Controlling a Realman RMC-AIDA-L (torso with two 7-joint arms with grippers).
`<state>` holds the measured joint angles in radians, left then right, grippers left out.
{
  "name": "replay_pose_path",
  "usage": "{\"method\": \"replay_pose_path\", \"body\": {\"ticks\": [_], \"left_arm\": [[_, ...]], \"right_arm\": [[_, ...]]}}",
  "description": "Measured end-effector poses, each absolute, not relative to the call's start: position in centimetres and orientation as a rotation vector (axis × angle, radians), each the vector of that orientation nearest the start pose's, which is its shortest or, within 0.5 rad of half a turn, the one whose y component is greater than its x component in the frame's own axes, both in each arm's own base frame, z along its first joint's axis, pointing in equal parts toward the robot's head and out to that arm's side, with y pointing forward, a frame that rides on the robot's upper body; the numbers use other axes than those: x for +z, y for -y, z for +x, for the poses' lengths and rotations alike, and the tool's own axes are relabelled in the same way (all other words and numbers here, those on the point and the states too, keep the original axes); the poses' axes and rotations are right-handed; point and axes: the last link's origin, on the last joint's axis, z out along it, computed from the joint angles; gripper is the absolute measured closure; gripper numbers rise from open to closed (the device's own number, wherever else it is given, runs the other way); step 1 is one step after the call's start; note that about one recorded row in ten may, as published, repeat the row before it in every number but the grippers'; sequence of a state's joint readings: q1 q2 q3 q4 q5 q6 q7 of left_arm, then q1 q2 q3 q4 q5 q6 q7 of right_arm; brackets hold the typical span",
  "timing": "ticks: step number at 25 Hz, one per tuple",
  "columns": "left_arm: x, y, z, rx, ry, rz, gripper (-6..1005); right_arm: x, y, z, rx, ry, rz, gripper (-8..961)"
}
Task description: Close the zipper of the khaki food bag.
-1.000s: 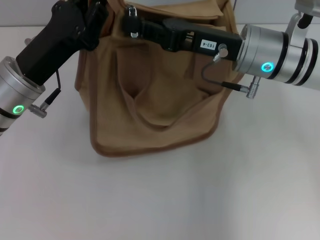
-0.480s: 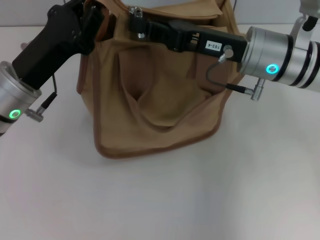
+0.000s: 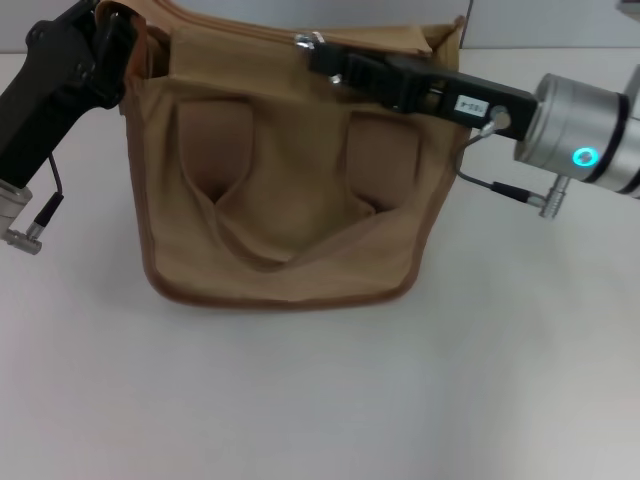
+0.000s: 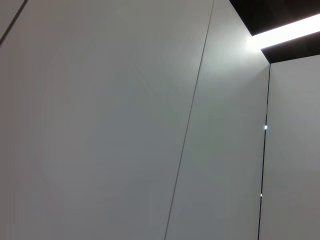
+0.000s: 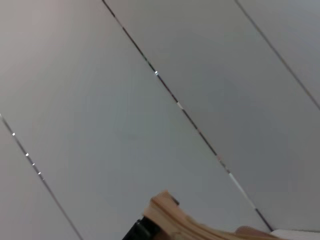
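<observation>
Next, my right gripper releases the silver slider, now on the bag's top edge, at the bag's top corner (image 3: 436, 52) farthest from my left gripper.
The khaki food bag (image 3: 290, 180) stands on the white table, its front with two handle patches and a looped strap facing me. The zipper (image 3: 240, 35) runs along its top edge. My left gripper (image 3: 118, 35) is shut on the bag's top left corner. My right gripper (image 3: 318, 48) reaches in from the right over the top edge and is shut on the silver slider and pull tab (image 3: 305, 42), right of the top's middle. A tan corner of the bag (image 5: 172, 216) shows in the right wrist view. The left wrist view shows wall panels, a light strip and dark ceiling.
The white table (image 3: 320, 400) stretches in front of the bag and to both sides. A cable and plug (image 3: 520, 190) hang under my right wrist beside the bag's right edge. Another plug (image 3: 25, 235) hangs under my left wrist.
My right gripper has moved right along the bag's top with the silver slider. My left gripper has drawn the bag's left corner leftward, and the bag's top is stretched wider and flatter.
</observation>
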<state>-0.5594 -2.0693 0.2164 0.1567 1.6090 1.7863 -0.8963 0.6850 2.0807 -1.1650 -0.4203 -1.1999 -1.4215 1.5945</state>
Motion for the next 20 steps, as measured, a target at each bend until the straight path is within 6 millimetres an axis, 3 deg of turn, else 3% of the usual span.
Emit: {"method": "replay_pose_path", "body": {"ticks": [15, 20], "left_arm": [[2.7, -32.0, -24.6, -1.526, 0.411, -1.953, 981], [2.6, -32.0, -24.6, -1.529, 0.414, -1.957, 982]], "right_arm": [[-0.9, -35.6, 20.9, 1.398, -1.069, -2.371, 953], [0.7, -34.9, 22.3, 1.501, -1.021, -2.232, 918]]}}
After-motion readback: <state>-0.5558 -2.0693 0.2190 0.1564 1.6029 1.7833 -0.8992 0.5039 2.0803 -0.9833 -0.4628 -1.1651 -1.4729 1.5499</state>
